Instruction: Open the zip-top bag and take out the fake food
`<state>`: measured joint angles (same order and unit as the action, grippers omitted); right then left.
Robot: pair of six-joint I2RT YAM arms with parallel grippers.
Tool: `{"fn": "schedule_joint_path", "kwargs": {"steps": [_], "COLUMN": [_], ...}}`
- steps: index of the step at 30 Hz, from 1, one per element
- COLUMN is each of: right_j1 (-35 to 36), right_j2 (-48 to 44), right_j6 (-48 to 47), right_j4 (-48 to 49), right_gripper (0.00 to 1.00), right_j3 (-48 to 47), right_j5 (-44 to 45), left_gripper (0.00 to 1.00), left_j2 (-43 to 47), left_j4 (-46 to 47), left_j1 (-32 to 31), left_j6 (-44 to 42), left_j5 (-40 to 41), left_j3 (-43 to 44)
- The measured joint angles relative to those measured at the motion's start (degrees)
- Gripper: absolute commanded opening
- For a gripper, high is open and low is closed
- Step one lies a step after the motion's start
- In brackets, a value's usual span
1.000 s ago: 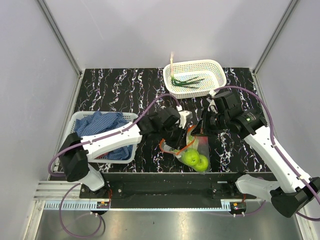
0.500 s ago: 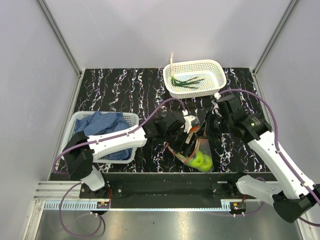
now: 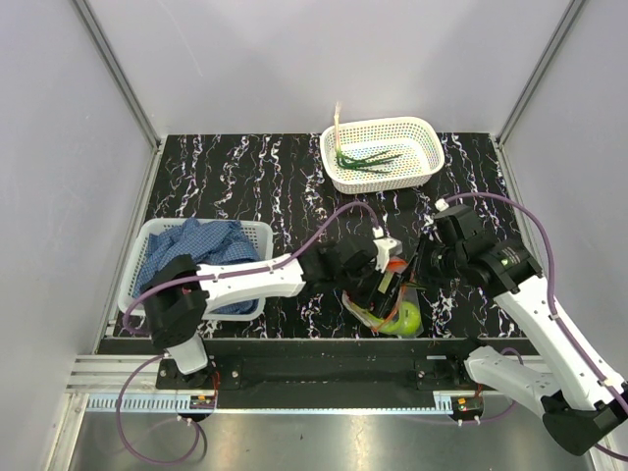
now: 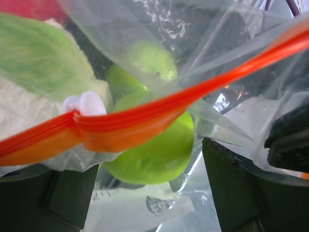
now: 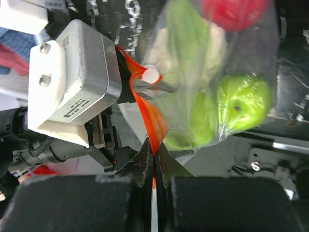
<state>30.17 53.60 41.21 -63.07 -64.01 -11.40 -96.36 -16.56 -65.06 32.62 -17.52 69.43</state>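
Note:
The bag's orange-red zip droops over the left gripper's open fingers, so the right gripper should pull it aside before the left gripper picks up the lime-green fruit (image 4: 157, 162).
The zip-top bag (image 3: 394, 306) lies crumpled near the table's front edge, between the two grippers. My right gripper (image 5: 154, 155) is shut on the bag's orange-red zip strip (image 5: 150, 116). In the right wrist view the clear pouch holds fake food: lime-green fruits (image 5: 244, 104), a pale cabbage-like piece (image 5: 186, 46) and a red piece (image 5: 234, 12). My left gripper (image 4: 145, 166) stands open at the bag's mouth. The zip strip (image 4: 159, 113) and its white slider (image 4: 87, 102) cross in front of its jaws, with a lime-green fruit (image 4: 154, 152) behind the plastic between its fingers (image 4: 239, 188).
A white basket (image 3: 417, 132) at the back holds a long green onion (image 3: 368, 159). Another white basket (image 3: 147, 240), at the left, holds blue cloths (image 3: 196, 250). The front rail runs just below the bag. Each arm's purple cable loops along its own arm.
My left gripper has opened wide and moved right and nearer, up to the bag's mouth. The right gripper, still shut on the strip, has drawn the bag toward the front right.

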Motion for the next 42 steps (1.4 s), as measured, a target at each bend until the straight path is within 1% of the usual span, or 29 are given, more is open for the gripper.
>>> {"fn": "schedule_joint_path", "kwargs": {"steps": [1,2,3,4,5,6,8,9,10,11,12,14,19,25,29,33,37,38,41,42], "right_j1": [-0.11,-0.24,-0.28,-0.31,-0.31,-0.31,-0.28,-0.28,-0.28,-0.28,-0.28,-0.24,0.0,0.15,0.2,0.2,0.2,0.2,0.2,0.2], "right_j2": [-0.09,-0.13,-0.13,-0.13,-0.13,-0.15,-0.2,-0.33,-0.48,-0.76,-1.11,-2.12,-4.68,-7.04,-7.23,-7.1,-7.19,-7.28,-7.69,-8.04], "right_j6": [0.0,0.0,0.0,0.02,-0.02,0.02,0.04,0.02,0.0,-0.22,-0.39,-0.55,-1.57,-2.95,-3.96,-4.55,-4.81,-4.81,-4.63,-4.33], "right_j4": [-0.63,-1.42,-2.19,-2.91,-3.37,-3.72,-3.96,-4.0,-4.07,-4.31,-4.39,-4.15,-3.74,-4.02,-5.2,-5.75,-5.77,-5.81,-6.27,-6.16], "right_gripper": [0.0,0.0,0.0,0.0,0.0,0.0,0.0,0.0,0.0,0.0,0.0,0.0,0.0,0.0,0.0,0.0,0.0,0.0,0.0,0.0], "right_j3": [0.0,0.0,0.0,0.0,0.0,0.0,-0.04,-0.04,-0.04,-0.04,-0.04,-0.04,-0.04,-0.07,-1.14,-3.15,-5.35,-5.38,-3.76,-2.93], "right_j5": [0.59,1.31,1.92,2.29,2.56,2.78,2.58,2.43,2.29,2.36,2.32,1.88,0.81,1.81,2.99,2.97,2.71,2.58,2.1,1.75], "left_gripper": [0.83,0.75,0.7,0.63,0.52,0.47,0.4,0.3,0.27,0.21,0.18,0.16,0.12,0.06,0.07,0.06,0.05,0.05,0.14,0.23], "left_j2": [-0.59,-1.31,-1.92,-2.49,-2.93,-3.17,-3.26,-3.23,-3.13,-2.95,-2.69,-2.1,-0.26,4.9,6.95,6.62,3.13,1.66,-2.45,-3.19], "left_j4": [0.44,1.03,1.75,2.23,2.67,2.99,3.28,3.26,3.13,2.56,1.99,-0.35,-8.39,-14.88,-17.81,-19.37,-19.56,-19.08,-16.11,-15.96], "left_j1": [-0.2,-0.48,-0.7,-0.92,-1.11,-1.33,-1.73,-1.88,-2.05,-2.16,-2.27,-2.43,-2.93,-2.82,-2.82,-2.82,-2.82,-2.82,-3.02,-3.04], "left_j6": [0.26,0.52,0.81,1.31,1.66,1.95,2.29,2.34,2.16,2.1,2.05,1.7,1.51,2.69,3.91,4.68,4.98,5.07,5.73,5.81], "left_j5": [0.0,0.02,0.02,0.11,0.07,0.2,0.9,1.36,1.97,2.67,3.28,4.87,9.7,14.12,15.39,15.28,14.47,14.27,13.51,13.49], "left_j3": [0.17,0.33,0.35,0.35,0.35,0.35,0.33,0.31,0.31,0.33,0.37,1.11,6.08,9.75,10.47,10.58,10.99,11.17,11.91,12.33]}}
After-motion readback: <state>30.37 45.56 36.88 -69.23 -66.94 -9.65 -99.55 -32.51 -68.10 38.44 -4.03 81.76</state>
